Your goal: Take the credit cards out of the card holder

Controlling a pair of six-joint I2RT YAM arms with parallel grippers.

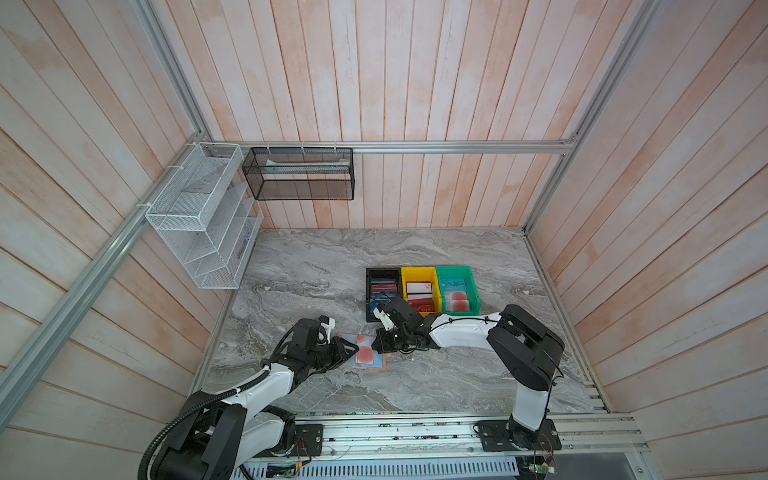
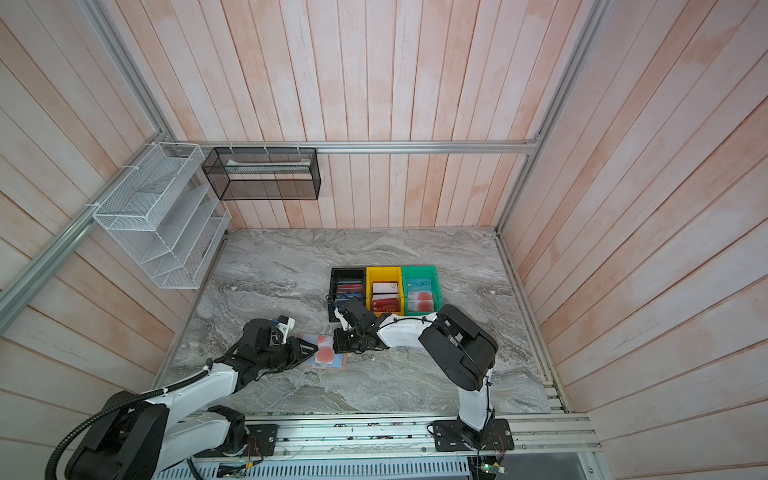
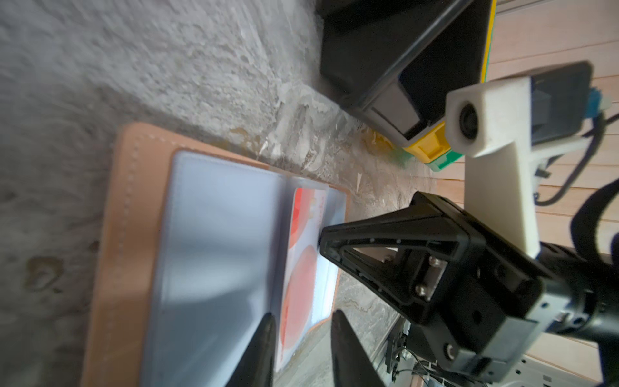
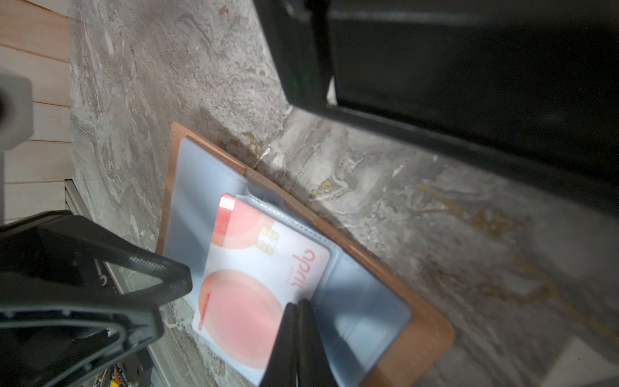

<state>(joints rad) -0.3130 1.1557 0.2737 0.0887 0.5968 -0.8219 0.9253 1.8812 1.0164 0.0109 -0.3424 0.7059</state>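
My left gripper should pinch the card's raised opposite edge [image 3: 285, 309] while my right gripper steadies one edge of the card, and then lift the card clear of the sleeve.
The tan card holder [image 1: 383, 366] [image 2: 341, 369] lies open on the marble table, clear bluish sleeves up [image 3: 134, 217] [image 4: 418, 335]. A pale credit card with red circles [image 1: 365, 354] [image 2: 325, 355] [image 3: 298, 284] [image 4: 254, 284] sticks partly out of a sleeve, within the holder's edges. My left gripper [image 1: 353, 351] [image 2: 312, 348] [image 3: 303, 316] [image 4: 176, 303] is at that protruding end, jaws apart and not clamping it. My right gripper [image 1: 376, 345] [image 2: 334, 343] [image 4: 298, 303] [image 3: 323, 238] is shut, with its tips resting on the card's other end at the sleeve mouth.
Just behind the holder stand a black bin [image 1: 370, 291], a yellow bin [image 1: 417, 272] and a green bin [image 1: 455, 271], each holding several cards. A white mesh rack [image 1: 199, 216] and a black mesh basket [image 1: 299, 174] hang on the walls at the back left.
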